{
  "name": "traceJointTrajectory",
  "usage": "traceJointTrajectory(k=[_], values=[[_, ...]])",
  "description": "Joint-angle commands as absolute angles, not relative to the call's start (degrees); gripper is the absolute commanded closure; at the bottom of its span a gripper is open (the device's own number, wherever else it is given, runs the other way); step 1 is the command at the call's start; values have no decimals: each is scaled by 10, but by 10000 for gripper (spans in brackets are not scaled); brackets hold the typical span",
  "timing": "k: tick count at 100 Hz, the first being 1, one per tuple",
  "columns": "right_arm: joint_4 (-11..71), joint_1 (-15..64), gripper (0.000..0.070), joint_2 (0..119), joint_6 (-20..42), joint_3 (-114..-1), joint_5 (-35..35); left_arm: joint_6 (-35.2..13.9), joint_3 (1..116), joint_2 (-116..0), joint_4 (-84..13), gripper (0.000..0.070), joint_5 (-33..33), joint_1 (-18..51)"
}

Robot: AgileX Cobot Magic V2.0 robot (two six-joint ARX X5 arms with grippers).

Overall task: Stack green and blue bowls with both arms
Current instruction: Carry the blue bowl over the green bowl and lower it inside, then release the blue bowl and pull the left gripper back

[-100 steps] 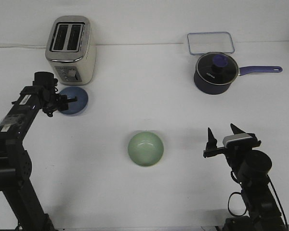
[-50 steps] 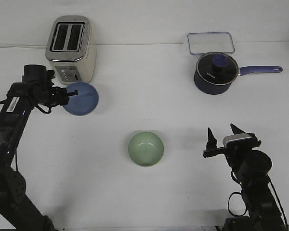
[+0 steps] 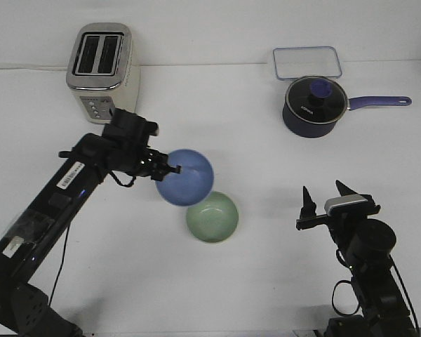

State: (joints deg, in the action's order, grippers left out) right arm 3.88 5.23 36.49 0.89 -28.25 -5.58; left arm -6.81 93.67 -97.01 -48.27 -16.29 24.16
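I will release the blue bowl, now held tilted in the air, with my left gripper inside the pale green bowl [image 3: 212, 217], nested upright at the table's centre.
In the front view my left gripper [image 3: 170, 168] is shut on the rim of the periwinkle blue bowl [image 3: 186, 177] and holds it in the air, tilted, just up and left of the pale green bowl [image 3: 212, 217]. The blue bowl overlaps the green bowl's upper left rim in this view. The green bowl sits upright on the white table at the centre. My right gripper [image 3: 327, 199] is open and empty, low at the right, well apart from both bowls.
A silver toaster [image 3: 102, 72] stands at the back left. A dark navy saucepan with lid and long handle [image 3: 314, 105] stands at the back right, with a clear rectangular container [image 3: 306, 62] behind it.
My left arm has lifted the blue bowl from beside the toaster and carried it right and forward to the green bowl. The right arm has not moved.
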Motion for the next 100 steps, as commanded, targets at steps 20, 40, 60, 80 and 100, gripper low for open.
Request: traceJointTrajectory(k=[20,40,60,80,100], values=[[30,54,148,367,15,-289,-55,-87,902,-981,-449,693,-164,329],[30,54,148,367,15,-289,-56,-100,882,-997,-434,693,-164,351],[30,54,148,367,15,-289,-56,-100,882,-1013,-434,690,-164,358],[30,54,148,367,15,-289,-56,-102,882,-1032,-437,684,-164,358],[30,54,148,367,15,-289,-56,-107,882,-1032,-437,489,-164,358]])
